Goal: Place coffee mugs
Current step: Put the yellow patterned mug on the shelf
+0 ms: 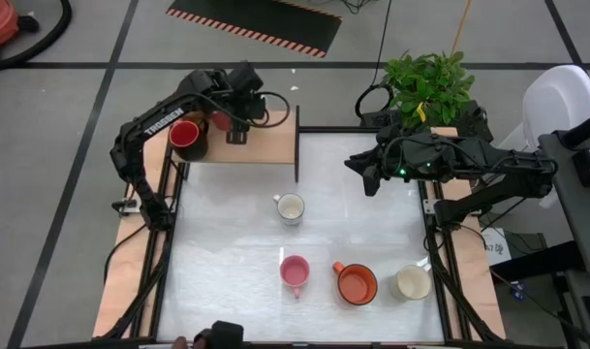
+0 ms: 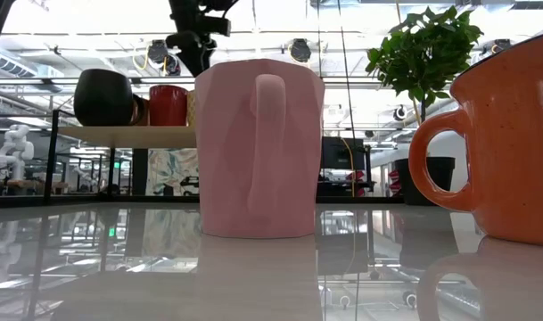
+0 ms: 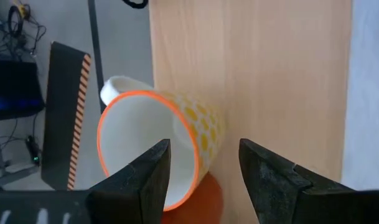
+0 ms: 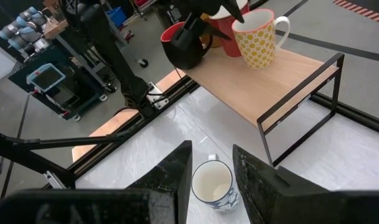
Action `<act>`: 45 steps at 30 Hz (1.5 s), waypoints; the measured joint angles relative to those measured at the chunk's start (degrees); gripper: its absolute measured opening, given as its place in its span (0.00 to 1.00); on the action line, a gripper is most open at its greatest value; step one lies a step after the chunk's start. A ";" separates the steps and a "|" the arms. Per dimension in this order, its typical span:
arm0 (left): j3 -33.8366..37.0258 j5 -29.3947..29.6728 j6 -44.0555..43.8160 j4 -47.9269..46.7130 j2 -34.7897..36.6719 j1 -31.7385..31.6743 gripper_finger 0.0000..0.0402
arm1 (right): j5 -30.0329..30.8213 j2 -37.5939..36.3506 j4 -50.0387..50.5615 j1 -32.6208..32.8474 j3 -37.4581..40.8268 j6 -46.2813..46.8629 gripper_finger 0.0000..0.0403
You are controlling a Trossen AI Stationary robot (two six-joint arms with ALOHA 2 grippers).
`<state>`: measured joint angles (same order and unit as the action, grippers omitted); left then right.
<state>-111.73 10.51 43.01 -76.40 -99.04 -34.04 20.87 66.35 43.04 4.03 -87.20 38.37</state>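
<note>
The yellow-dotted mug is right up against the red mug, so my left gripper will pinch the yellow-dotted mug's side (image 3: 208, 132) and move that mug toward the shelf's open end.
A yellow-dotted mug (image 3: 177, 143) with an orange rim stands upright on its base on the wooden shelf (image 1: 270, 136) at the far left. My left gripper (image 3: 205, 152) hovers open just above it. One finger is over the mug's mouth and the other is outside its wall, and neither shows any touch. A red mug (image 4: 223, 25) stands beside it. On the table stand a white mug (image 1: 290, 207), a pink mug (image 1: 295, 271), an orange mug (image 1: 356, 283) and a cream mug (image 1: 411, 282). My right gripper (image 4: 211, 180) is open and waits in the air to the right of the white mug.
A dark pot (image 4: 186, 46) with a red inside stands at the shelf's left end, next to the red mug. The shelf has a black metal frame (image 4: 301, 99). A potted plant (image 1: 425, 82) stands beyond the table's far right corner.
</note>
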 joint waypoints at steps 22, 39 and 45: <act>10.17 -0.45 6.15 5.29 -0.12 -1.81 0.22 | 0.02 0.00 -0.02 0.00 0.00 -0.65 0.25; 10.17 -0.38 -2.81 10.08 -0.12 -1.93 0.08 | 0.02 0.00 0.00 -0.09 0.00 -1.07 0.25; 10.17 1.37 -9.23 10.67 -0.12 -1.93 0.09 | 0.04 0.00 0.00 -0.09 0.00 -1.11 0.25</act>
<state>-101.56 11.88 33.78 -65.73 -99.15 -35.97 20.91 66.35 43.05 3.95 -87.20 37.26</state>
